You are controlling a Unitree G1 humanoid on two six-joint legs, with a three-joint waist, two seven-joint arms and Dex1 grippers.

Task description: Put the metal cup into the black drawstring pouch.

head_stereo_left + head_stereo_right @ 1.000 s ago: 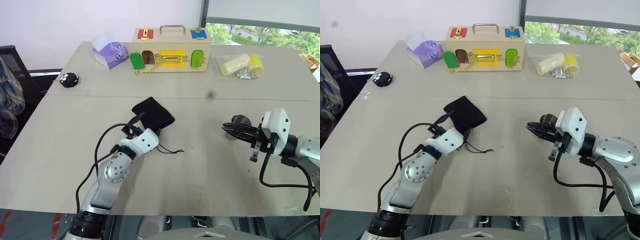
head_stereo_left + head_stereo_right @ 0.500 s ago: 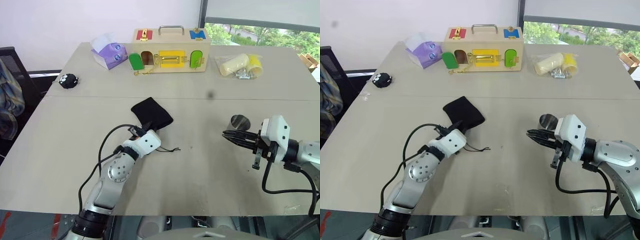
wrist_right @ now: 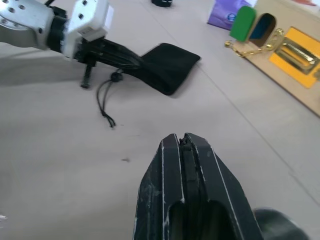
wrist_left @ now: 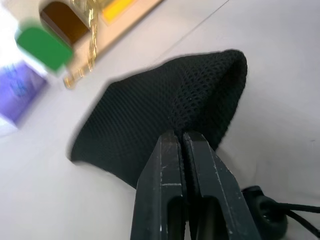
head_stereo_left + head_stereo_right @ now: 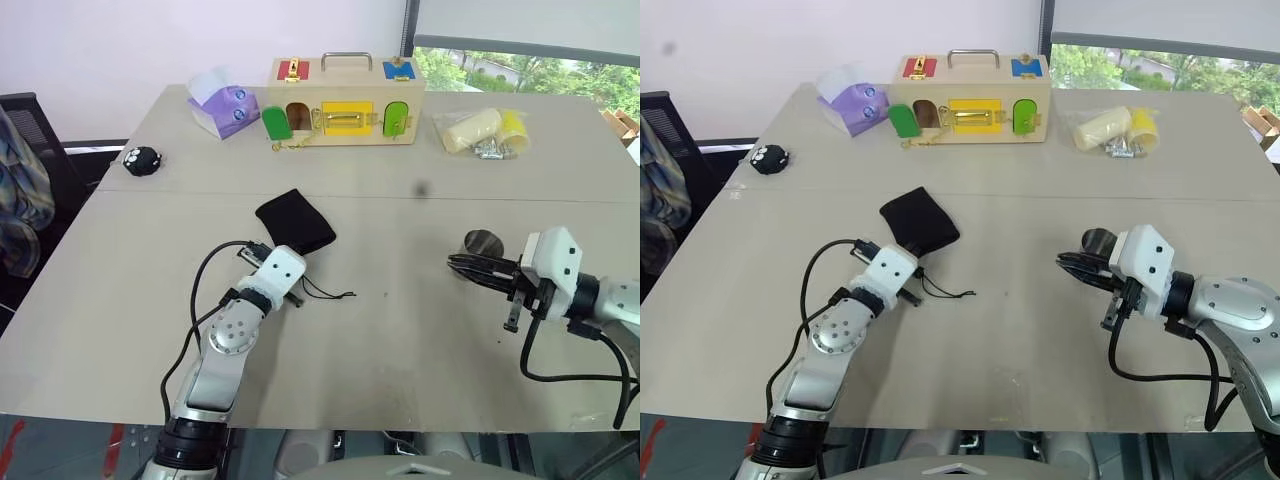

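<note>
The closed fingers of my right gripper point past the metal cup, so that gripper should open and grab the cup's rim (image 5: 499,239) before it moves to the pouch.
The black drawstring pouch (image 5: 296,222) lies flat on the table, left of the middle, and its thin cord (image 5: 325,293) trails toward me. My left gripper (image 5: 289,248) is shut on the pouch's near end; in the left wrist view its fingers (image 4: 170,160) are pressed together at the fabric's edge. On the right stands the metal cup (image 5: 483,242), upright, with its shiny mouth showing. My right gripper (image 5: 452,262) hovers just in front of the cup. It is shut with nothing between its fingers and points toward the pouch (image 3: 167,67).
At the back of the table stands a wooden latch box (image 5: 345,100) with a purple tissue box (image 5: 222,108) to its left. A small black round toy (image 5: 141,160) is at the far left, and a plastic bag of yellow items (image 5: 482,130) at the back right.
My left gripper has gone from open to shut on the pouch's near end, and its wrist has rolled. The right arm has barely moved and the cup has kept its place.
</note>
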